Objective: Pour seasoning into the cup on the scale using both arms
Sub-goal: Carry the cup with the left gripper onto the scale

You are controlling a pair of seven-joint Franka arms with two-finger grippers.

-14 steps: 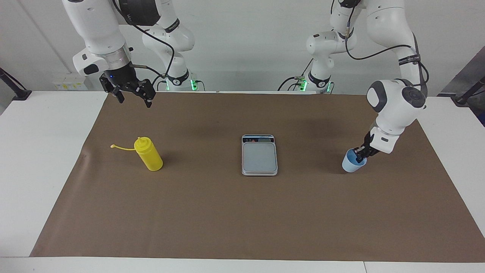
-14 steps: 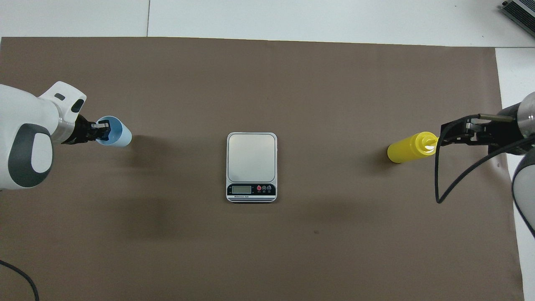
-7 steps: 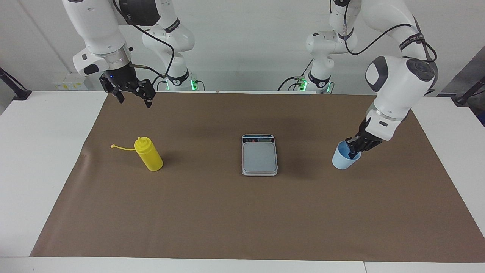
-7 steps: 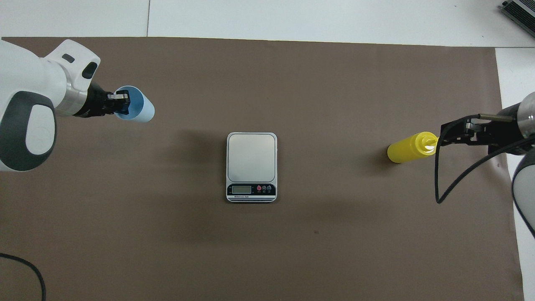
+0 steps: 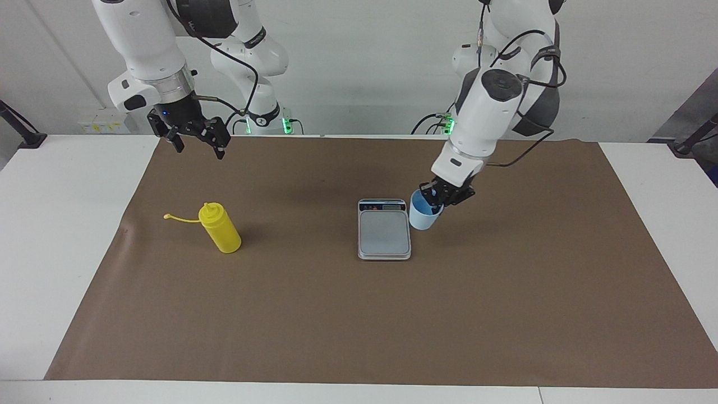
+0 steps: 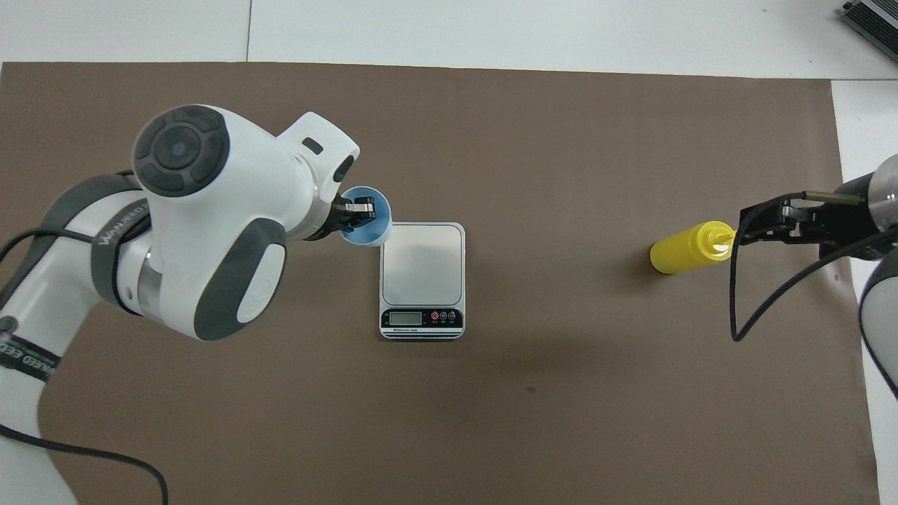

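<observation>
The robot's left gripper should set the light blue cup, now held well above the mat beside the scale, down close to the middle of the scale's silver plate [image 6: 426, 259].
The light blue cup [image 5: 422, 216] hangs from my left gripper [image 5: 435, 198], which is shut on its rim, one finger inside. It is held well above the mat, beside the scale's [image 5: 384, 233] edge toward the left arm's end. In the overhead view the cup [image 6: 366, 230] and left gripper [image 6: 358, 210] sit at the corner of the scale [image 6: 422, 263]. The yellow seasoning bottle [image 5: 220, 227] stands upright toward the right arm's end, its cap strap [image 5: 179, 217] trailing. My right gripper [image 5: 195, 145] is open and raised over the mat by the bottle [image 6: 684, 249], waiting.
A brown mat [image 5: 359, 314] covers most of the white table [image 5: 61, 235]. The scale's display strip [image 6: 421, 319] faces the robots. A grey device [image 6: 873, 17] lies at the table's corner farthest from the robots, at the right arm's end.
My left gripper lifted the cup off the mat and carried it from the left arm's end to the scale's edge. The right arm, bottle and scale have not moved.
</observation>
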